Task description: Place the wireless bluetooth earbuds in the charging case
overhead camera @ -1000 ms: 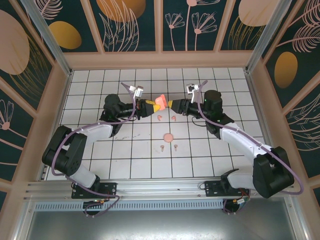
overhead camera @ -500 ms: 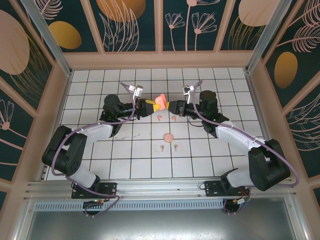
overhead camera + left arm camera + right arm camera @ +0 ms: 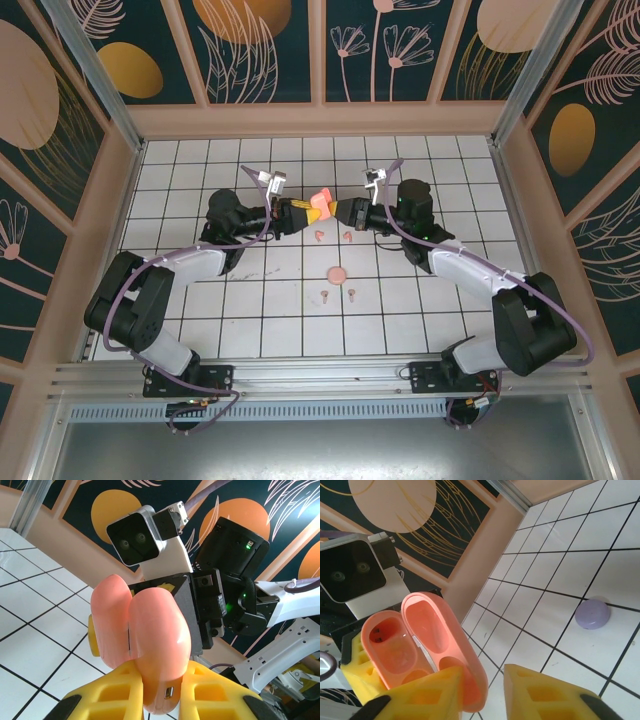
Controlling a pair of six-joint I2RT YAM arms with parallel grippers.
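The hollows of the case face away from the left gripper, so the robot's right gripper needs to grip the case's lid (image 3: 472, 671) while the left gripper takes hold of the case's base again with the hollows up.
My left gripper (image 3: 160, 680) is shut on the base of a coral-pink charging case (image 3: 145, 640), held up above the tiled floor with its lid open (image 3: 427, 630). The case (image 3: 319, 204) hangs between both arms. My right gripper (image 3: 482, 680) straddles the lower edge of the lid. Its left finger (image 3: 427, 695) lies against the lid and its right finger (image 3: 540, 695) stands apart from it, so the jaws are open. Two small coral earbuds (image 3: 318, 236) (image 3: 347, 236) lie on the tiles below the case. Two paler earbuds (image 3: 324, 295) (image 3: 352, 293) lie nearer the arm bases.
A round pink case (image 3: 338, 273) sits on the tiles between the two earbud pairs. A lilac puck-like case (image 3: 592, 614) rests on the floor beyond the right gripper. Patterned walls close in the back and both sides (image 3: 320, 110).
The right gripper has moved left up to the held case and its jaws have narrowed around the lid. The left arm and case have stayed put.
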